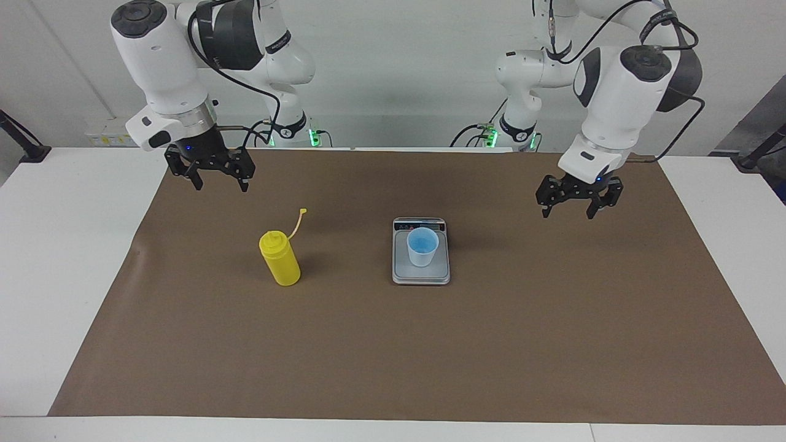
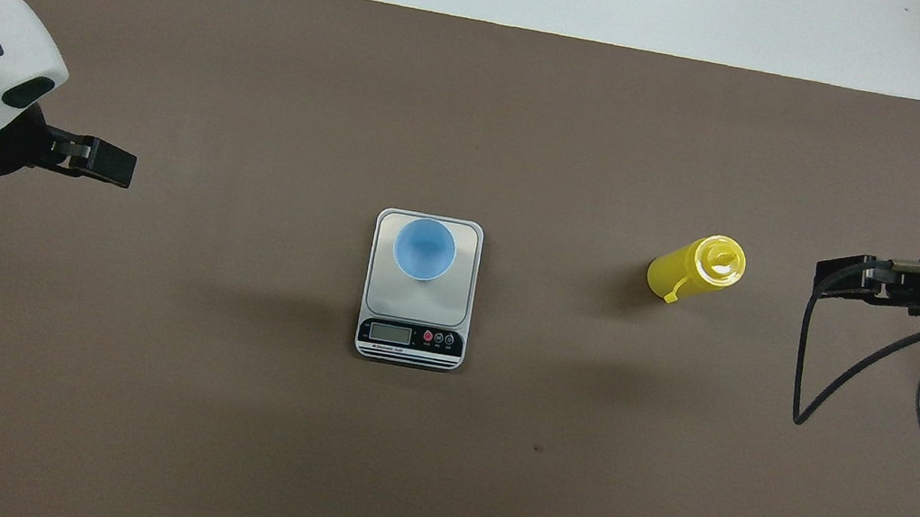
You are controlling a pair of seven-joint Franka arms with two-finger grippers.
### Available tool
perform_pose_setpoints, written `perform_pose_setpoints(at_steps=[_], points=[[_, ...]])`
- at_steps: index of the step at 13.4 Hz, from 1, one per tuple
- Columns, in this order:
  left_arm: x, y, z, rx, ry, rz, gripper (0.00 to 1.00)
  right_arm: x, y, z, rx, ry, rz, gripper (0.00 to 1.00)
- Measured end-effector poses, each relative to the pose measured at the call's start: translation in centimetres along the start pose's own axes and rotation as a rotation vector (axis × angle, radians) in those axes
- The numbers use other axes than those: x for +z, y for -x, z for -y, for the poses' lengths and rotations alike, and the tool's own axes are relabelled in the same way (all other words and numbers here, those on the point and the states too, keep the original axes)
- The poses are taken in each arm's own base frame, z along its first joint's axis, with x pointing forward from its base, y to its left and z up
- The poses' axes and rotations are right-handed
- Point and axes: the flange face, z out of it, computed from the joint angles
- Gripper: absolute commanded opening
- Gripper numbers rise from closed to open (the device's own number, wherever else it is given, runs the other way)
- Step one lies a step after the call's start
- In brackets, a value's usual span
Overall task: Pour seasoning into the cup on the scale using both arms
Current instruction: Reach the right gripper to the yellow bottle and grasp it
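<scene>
The body of the yellow seasoning bottle (image 2: pixel 679 270), below the bottle's cap, is the next place my right gripper should go to, and it should close there.
The yellow seasoning bottle (image 1: pixel 280 259) stands upright on the brown mat toward the right arm's end, its thin strap sticking up; it also shows in the overhead view (image 2: pixel 695 271). The light blue cup (image 1: pixel 422 247) (image 2: pixel 424 249) stands empty on the silver-grey scale (image 1: pixel 421 276) (image 2: pixel 412 335) at mid table. My right gripper (image 1: pixel 220 184) (image 2: pixel 840 279) hangs open and empty over the mat, apart from the bottle. My left gripper (image 1: pixel 568 213) (image 2: pixel 109 163) hangs open and empty over the mat at the left arm's end, apart from the scale.
A brown paper mat (image 1: pixel 393 344) covers most of the white table (image 1: pixel 61 245). A black cable (image 2: pixel 806 383) loops down from the right arm's wrist.
</scene>
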Motion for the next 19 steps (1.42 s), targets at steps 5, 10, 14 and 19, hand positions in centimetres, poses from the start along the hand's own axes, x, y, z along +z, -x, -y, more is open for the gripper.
perform_pose_setpoints(at_steps=[5,10,14,19], points=[[-4.4,0.4,1.5,0.034,0.002,0.005,1.0,1.7,1.5,2.6,-0.076,0.007,0.042,1.0],[-4.4,0.4,1.0,0.047,0.007,0.005,1.0,5.6,2.3,0.1,-0.472,-0.064,-0.032,1.0],[-4.6,0.4,1.6,0.035,0.007,0.006,1.0,9.1,3.2,-4.1,-0.78,-0.237,-0.113,1.0],[-5.5,0.7,3.1,0.008,0.008,0.011,1.0,14.4,4.5,-7.6,-0.998,-0.401,-0.239,1.0]])
